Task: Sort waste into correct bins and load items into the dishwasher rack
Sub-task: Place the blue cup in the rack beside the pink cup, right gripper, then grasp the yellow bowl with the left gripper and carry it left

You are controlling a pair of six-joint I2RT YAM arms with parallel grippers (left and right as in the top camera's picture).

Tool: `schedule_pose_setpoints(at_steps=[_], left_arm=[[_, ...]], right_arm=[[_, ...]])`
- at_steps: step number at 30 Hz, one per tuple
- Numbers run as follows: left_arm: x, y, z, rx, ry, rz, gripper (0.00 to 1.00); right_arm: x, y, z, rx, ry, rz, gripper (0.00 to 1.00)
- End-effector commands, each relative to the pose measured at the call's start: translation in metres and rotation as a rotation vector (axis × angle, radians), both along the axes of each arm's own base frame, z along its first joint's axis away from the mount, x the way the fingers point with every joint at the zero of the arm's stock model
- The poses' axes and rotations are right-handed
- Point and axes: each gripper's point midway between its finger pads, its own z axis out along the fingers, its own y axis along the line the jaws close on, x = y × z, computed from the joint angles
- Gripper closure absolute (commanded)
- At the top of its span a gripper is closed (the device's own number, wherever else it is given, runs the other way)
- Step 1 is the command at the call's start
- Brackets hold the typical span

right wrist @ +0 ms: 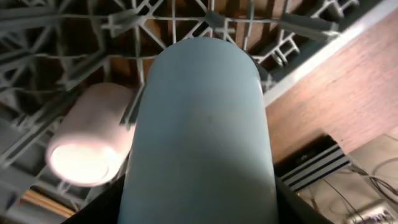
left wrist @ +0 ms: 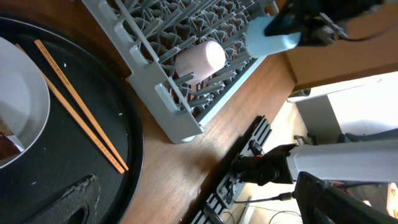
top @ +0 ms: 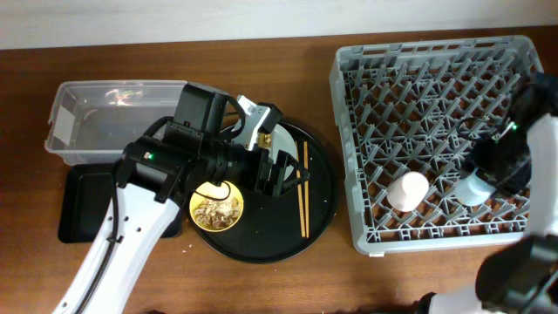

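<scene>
The yellow bowl holds food scraps. So next my left gripper goes to the yellow bowl's rim (top: 241, 208) on the side facing the chopsticks and closes there.
My right gripper (top: 485, 179) is shut on the light-blue cup (top: 473, 188) and holds it over the front right of the dishwasher rack (top: 436, 52). The cup fills the right wrist view (right wrist: 199, 124). The pink cup (top: 408, 191) lies on its side among the pegs just left of it. My left gripper (top: 277, 173) is open and empty above the round black tray (top: 323, 209). The yellow bowl (top: 216, 210) holds food scraps. The chopsticks (top: 303, 199) lie on the round tray right of my left gripper. The plate (left wrist: 22, 106) is partly hidden. A gold-brown wrapper is partly visible on the plate.
The clear tub (top: 113, 113) stands at the back left. The shallow black tray (top: 83, 205) lies in front of it, partly under my left arm. The table's front edge and cables show in the left wrist view (left wrist: 249, 168).
</scene>
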Motion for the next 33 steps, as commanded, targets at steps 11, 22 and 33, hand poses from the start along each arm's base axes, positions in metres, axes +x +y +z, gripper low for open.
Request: schedule_pose_setpoints(at_steps=[11,22,33], left_arm=[[-0.002,0.002,0.004,0.004,-0.019,-0.005,0.01],[-0.01,0.131,-0.006,0.518,-0.03,0.599,0.08],[-0.031,0.112,-0.134,0.678,0.045,0.477,0.2]], right_arm=[[0.021,0.015,-0.041,0.073,0.003,0.051,0.32],[-0.027,0.13,0.199,0.201,-0.835,0.502,0.17],[-0.057,0.161,0.213,0.217,-0.889,0.631,0.05]])
